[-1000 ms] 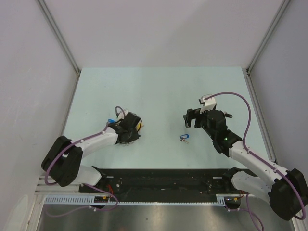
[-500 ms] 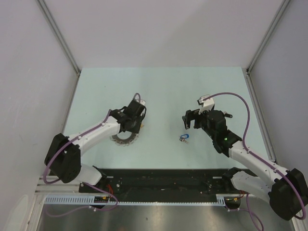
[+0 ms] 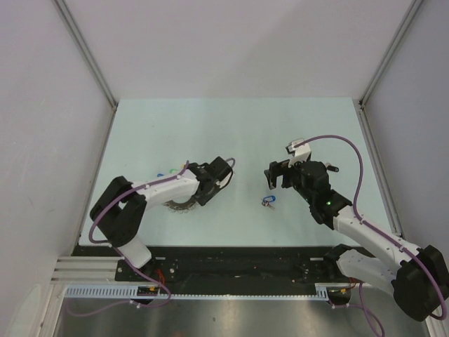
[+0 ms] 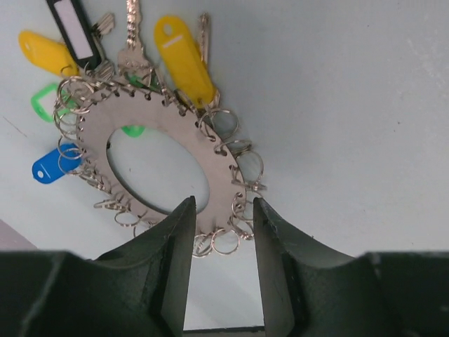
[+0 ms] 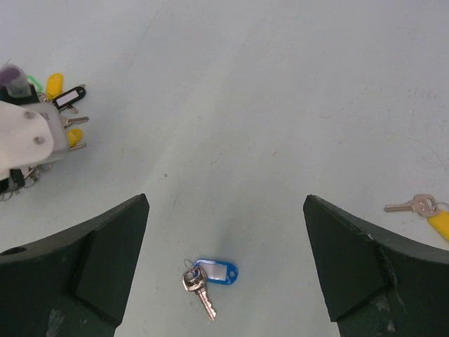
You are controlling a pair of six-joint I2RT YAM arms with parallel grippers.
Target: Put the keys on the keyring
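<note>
Next, my left gripper moves along and pinches one empty loop (image 4: 250, 168) before adding a key, because its fingers straddle overlapping loops at the edge of the keyring.
The keyring (image 4: 226, 175) is a flat grey metal ring edged with small wire loops, lying on the table (image 3: 231, 133). Keys with a yellow tag (image 4: 184, 49), a black tag (image 4: 70, 21) and a blue tag (image 4: 49, 165) hang from its far side. My left gripper (image 4: 223, 207) is open, its fingertips straddling the ring's near band without pinching it. In the top view the left gripper (image 3: 197, 196) sits right of the keyring (image 3: 177, 206). A loose key with a blue tag (image 5: 210, 275) lies below my wide-open right gripper (image 5: 226, 203), which holds nothing.
A second loose key with a yellow tag (image 5: 421, 207) lies at the right edge of the right wrist view. The white left wrist (image 5: 28, 133) covers part of the keyring there. Grey walls enclose the table on three sides.
My left arm swung rightward around the keyring and its jaws parted. The keyring stays on the table. The right arm and the blue-tagged key have not moved.
</note>
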